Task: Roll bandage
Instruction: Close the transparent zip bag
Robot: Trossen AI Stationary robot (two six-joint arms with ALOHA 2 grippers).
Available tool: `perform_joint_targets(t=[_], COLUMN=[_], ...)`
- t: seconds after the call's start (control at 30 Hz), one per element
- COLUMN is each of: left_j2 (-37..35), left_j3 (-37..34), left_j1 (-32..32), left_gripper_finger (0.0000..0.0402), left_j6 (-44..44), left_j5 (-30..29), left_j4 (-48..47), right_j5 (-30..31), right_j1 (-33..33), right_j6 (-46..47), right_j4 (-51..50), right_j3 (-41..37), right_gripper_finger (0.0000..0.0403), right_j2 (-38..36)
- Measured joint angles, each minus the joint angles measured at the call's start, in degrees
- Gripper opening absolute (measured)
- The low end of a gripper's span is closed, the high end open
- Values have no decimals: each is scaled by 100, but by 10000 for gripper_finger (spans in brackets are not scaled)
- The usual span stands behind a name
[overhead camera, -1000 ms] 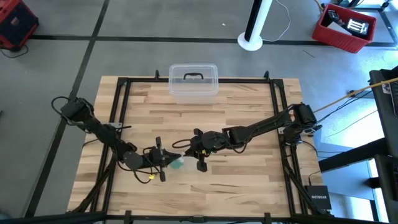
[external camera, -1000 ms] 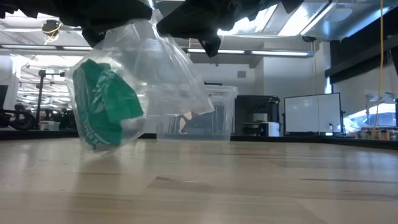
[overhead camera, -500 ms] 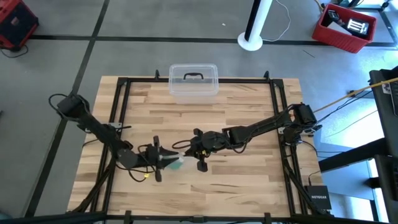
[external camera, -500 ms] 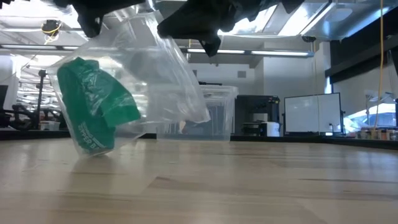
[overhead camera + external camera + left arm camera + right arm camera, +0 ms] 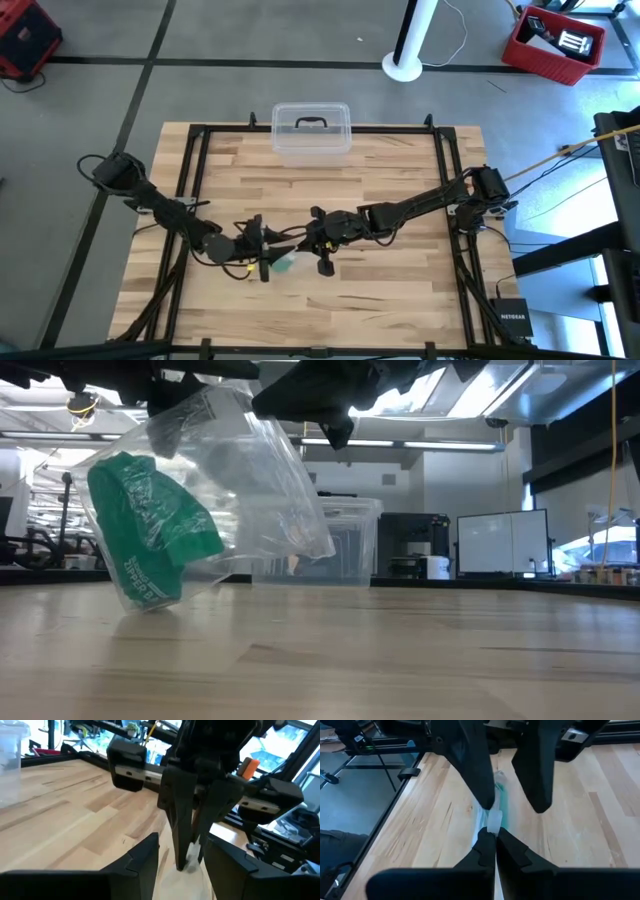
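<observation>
Only a short end of the bag's top edge pokes past my right gripper's fingers, so I will hold that edge with my left gripper and take it farther back (image 5: 498, 887) with my right gripper.
The teal-green bandage (image 5: 150, 530) is bunched inside a clear plastic bag (image 5: 255, 490) that hangs over the table's middle (image 5: 285, 263). My right gripper (image 5: 492, 844) is shut on the bag's top, coming from the table's right (image 5: 296, 238). My left gripper (image 5: 182, 862) faces it from the left (image 5: 266, 250). It is open, with its two fingers (image 5: 477, 770) on either side of the bag's top edge. Whether they touch the plastic I cannot tell. The bag's lowest corner (image 5: 145, 605) is at about table height. My right gripper pinches the bag's top edge (image 5: 493, 822) between its two fingers, which slant down from the table's right side. The bag hangs slack below the fingers with the bandage sagging in its lower part. Whether its lowest corner rests on the table I cannot tell.
A clear lidded plastic box (image 5: 312, 130) stands at the table's far edge, behind the bag in the low view (image 5: 345, 545). Black frame rails (image 5: 190, 180) run along the table's sides. Bare wood (image 5: 390, 290) lies near the front.
My left gripper has opened, let go of the bag's top and rolled about its own axis. The bag now hangs from my right gripper alone. Its lower part with the bandage has swung a little sideways. My right gripper has kept still.
</observation>
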Motion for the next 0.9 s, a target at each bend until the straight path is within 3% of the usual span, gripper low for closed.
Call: perform_joint_targets(t=[0.27, 0.53, 0.67, 0.9], left_j2=[0, 0, 0, -11], left_j3=[0, 0, 0, 0], left_j1=[28, 26, 26, 28], left_gripper_finger=[110, 12, 3, 1], left_j6=[92, 641, 1099, 1350], left_j5=[-30, -55, -77, -153], left_j4=[-89, -42, 104, 190], right_j5=[-1, 6, 52, 179], right_j1=[0, -4, -14, -116], right_j6=[0, 203, 429, 445], right_j4=[16, 29, -7, -1314], right_j3=[0, -2, -2, 7], right_gripper_finger=[6, 19, 38, 72], right_j2=[0, 0, -21, -791])
